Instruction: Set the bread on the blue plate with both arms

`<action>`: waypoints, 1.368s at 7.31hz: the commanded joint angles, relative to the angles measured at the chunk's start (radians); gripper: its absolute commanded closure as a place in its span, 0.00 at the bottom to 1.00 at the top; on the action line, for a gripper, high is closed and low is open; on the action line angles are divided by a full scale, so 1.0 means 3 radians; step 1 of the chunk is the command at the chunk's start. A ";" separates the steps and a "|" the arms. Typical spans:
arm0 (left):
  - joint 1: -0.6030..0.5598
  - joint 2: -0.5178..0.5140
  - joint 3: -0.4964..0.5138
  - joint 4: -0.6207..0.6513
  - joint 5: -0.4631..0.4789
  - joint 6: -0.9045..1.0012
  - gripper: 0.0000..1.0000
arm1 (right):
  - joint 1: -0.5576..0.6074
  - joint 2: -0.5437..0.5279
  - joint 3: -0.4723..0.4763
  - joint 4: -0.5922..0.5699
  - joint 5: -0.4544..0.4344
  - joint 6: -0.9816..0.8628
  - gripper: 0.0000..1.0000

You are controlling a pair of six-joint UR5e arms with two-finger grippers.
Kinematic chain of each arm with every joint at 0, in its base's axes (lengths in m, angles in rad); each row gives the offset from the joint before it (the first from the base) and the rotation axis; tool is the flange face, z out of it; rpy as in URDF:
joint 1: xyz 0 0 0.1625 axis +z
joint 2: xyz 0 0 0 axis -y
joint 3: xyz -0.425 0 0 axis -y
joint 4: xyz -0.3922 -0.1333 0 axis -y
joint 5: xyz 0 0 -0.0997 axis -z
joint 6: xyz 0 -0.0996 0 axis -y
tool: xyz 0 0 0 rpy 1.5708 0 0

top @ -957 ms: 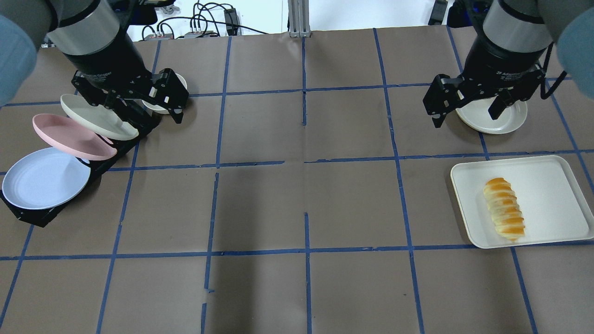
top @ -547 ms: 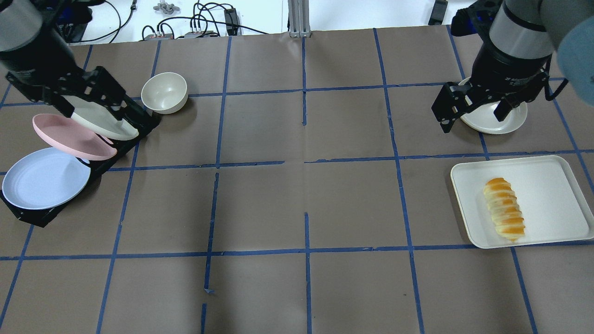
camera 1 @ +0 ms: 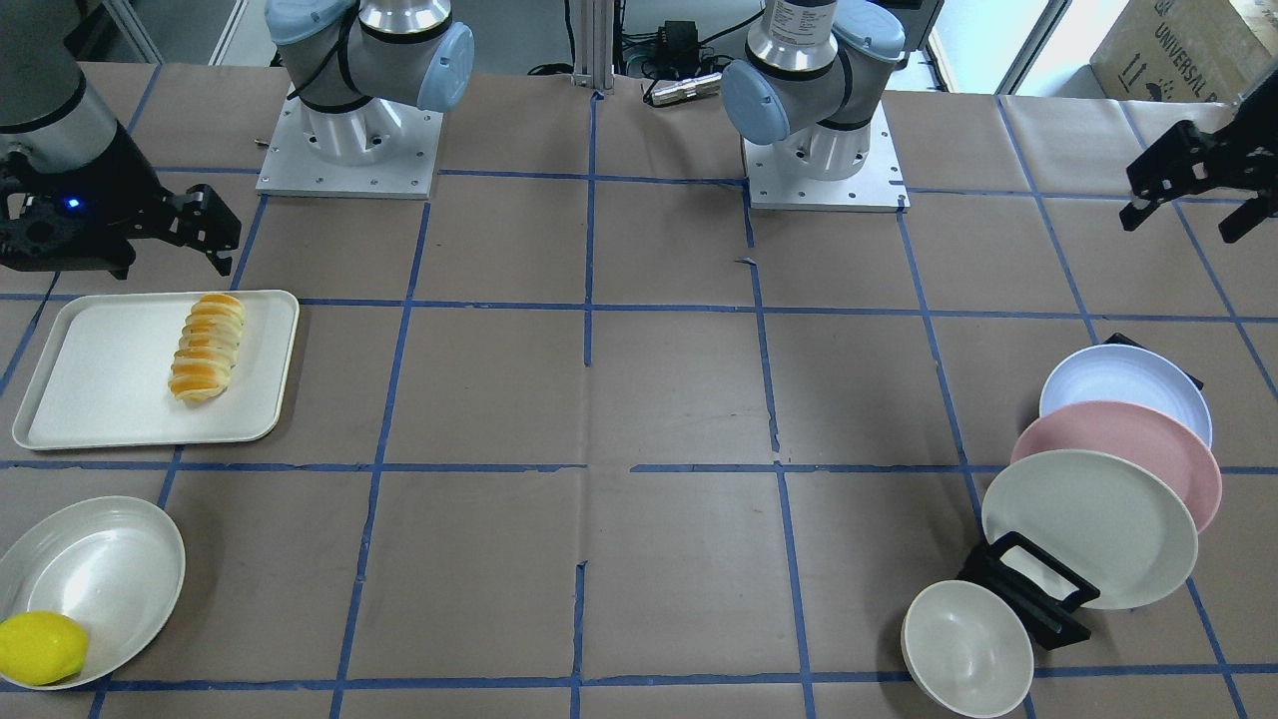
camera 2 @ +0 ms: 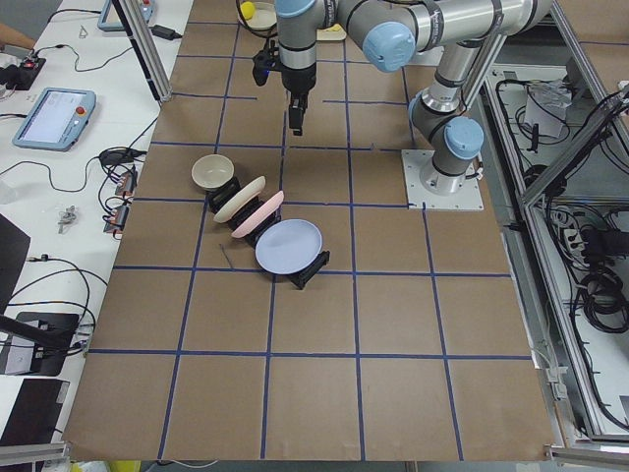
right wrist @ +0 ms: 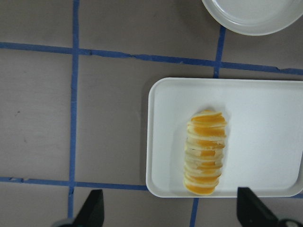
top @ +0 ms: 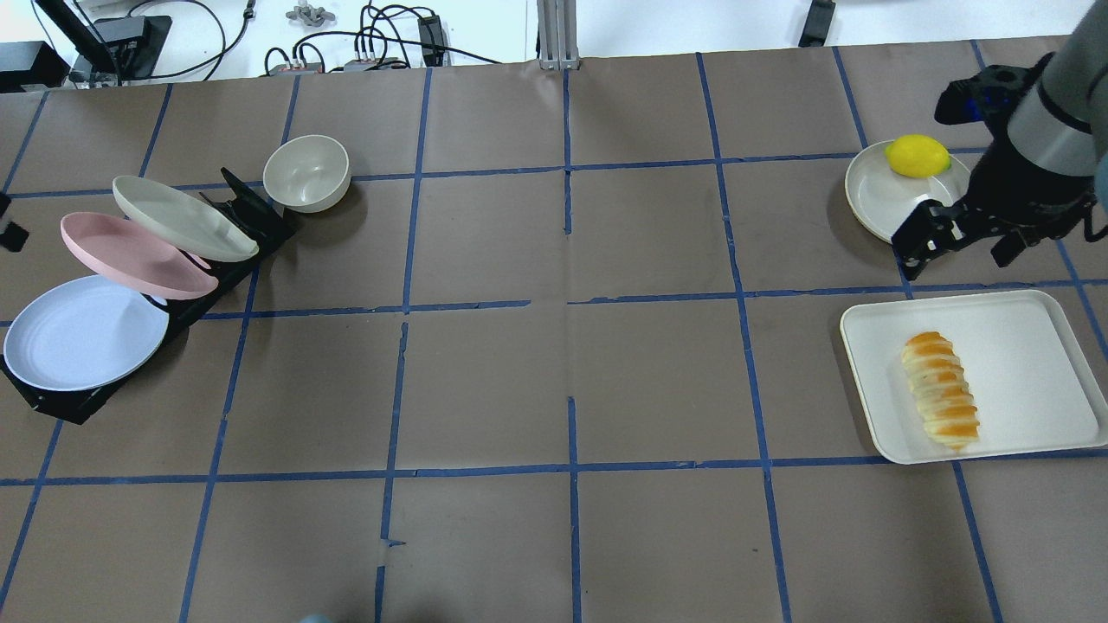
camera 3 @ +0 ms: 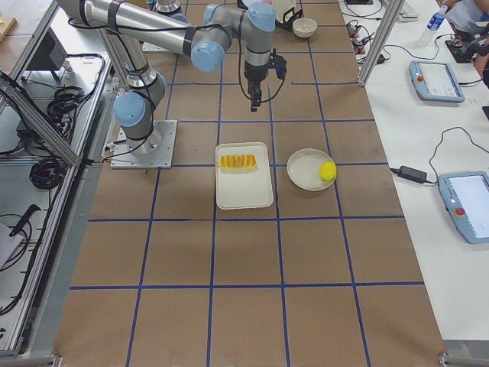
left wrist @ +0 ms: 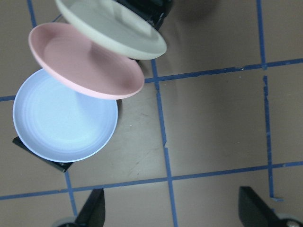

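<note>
The bread lies on the white tray, and my right gripper will close on the middle of the bread [camera 1: 209, 344] [right wrist: 204, 154], between its two ends.
The bread [top: 939, 402] lies on a white tray [top: 1030, 363] at the right; it also shows in the right wrist view [right wrist: 204, 151]. The blue plate [top: 85, 333] leans in the nearest slot of a black rack [top: 260, 221] at the left, and shows in the left wrist view [left wrist: 64, 120]. My right gripper [top: 961, 247] is open and empty, hovering just beyond the tray's far edge. My left gripper [camera 1: 1186, 215] is open and empty, high and off to the outer side of the rack, almost out of the overhead view.
A pink plate [top: 130, 255] and a larger cream plate [top: 182, 216] lean in the rack behind the blue one. A cream bowl [top: 307, 173] sits beside the rack. A lemon [top: 917, 156] rests on a shallow cream dish [top: 874, 199] beyond the tray.
My left gripper has swung left off the rack, nearly out of the overhead view. My right gripper has moved right and nearer the tray, uncovering the lemon on its dish.
</note>
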 commanded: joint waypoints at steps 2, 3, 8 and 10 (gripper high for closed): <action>0.0627 -0.0373 0.0044 0.0040 -0.0158 0.0771 0.00 | -0.0568 0.0018 0.0836 -0.1058 0.0029 -0.0500 0.03; 0.0815 -0.0582 0.0055 0.0131 -0.0163 0.0935 0.00 | -0.0579 0.0079 0.1016 -0.1341 0.0089 -0.0485 0.03; 0.0991 -0.1350 0.0091 0.0796 -0.0255 0.1310 0.00 | -0.0763 0.0687 0.1170 -0.1879 0.0105 -0.0460 0.06; 0.0930 -0.1550 0.0152 0.0955 -0.0260 0.1275 0.00 | -0.0763 0.0739 0.1258 -0.1891 0.0080 -0.0358 0.04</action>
